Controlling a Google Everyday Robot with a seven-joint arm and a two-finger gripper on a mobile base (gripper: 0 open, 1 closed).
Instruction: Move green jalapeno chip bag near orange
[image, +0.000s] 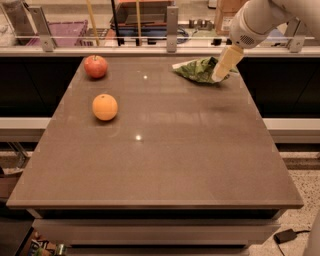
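The robot's gripper should next go to the green jalapeno chip bag's middle (208, 70) and close there, a little in from the end it hangs over.
The green jalapeno chip bag (196, 69), crumpled shiny foil, lies at the far right of the brown table (165, 165). The gripper (220, 76) hangs from the white arm at the upper right and points down at the bag's right end, partly covering it. The orange (105, 107) sits on the left side of the table, well apart from the bag.
A red apple (95, 66) sits at the far left corner, behind the orange. A rail with metal posts (172, 22) and shelving runs behind the table's far edge. A dark counter wall lies behind both sides.
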